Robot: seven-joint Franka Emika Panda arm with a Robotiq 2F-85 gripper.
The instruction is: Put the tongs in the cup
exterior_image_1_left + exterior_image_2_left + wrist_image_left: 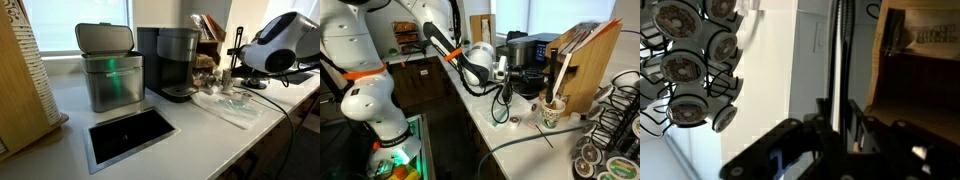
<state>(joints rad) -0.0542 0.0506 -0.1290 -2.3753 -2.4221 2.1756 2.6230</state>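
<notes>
Next, my gripper releases the tongs inside the small whitish cup [227, 77] on the counter, in front of the wooden box.
The tongs [842, 50] are a slim dark stick that runs from between my fingers up to the top of the wrist view. My gripper [835, 125] is shut around their middle. In an exterior view the gripper [508, 72] hovers above the counter, left of the cup and apart from it. The cup [552, 112] is small and whitish, stands on the counter in front of the wooden box, and has a pale stick in it. The cup does not show in the wrist view. In an exterior view the gripper [243, 55] is at the far right.
A black coffee maker [172, 62] [525, 50] stands at the back of the counter beside a steel bin [110, 70]. A wooden box [585, 55] [925, 60] stands behind the cup. A wire pod-holder tower [615, 105] [695, 60] is near it. The counter has a dark recess [130, 130].
</notes>
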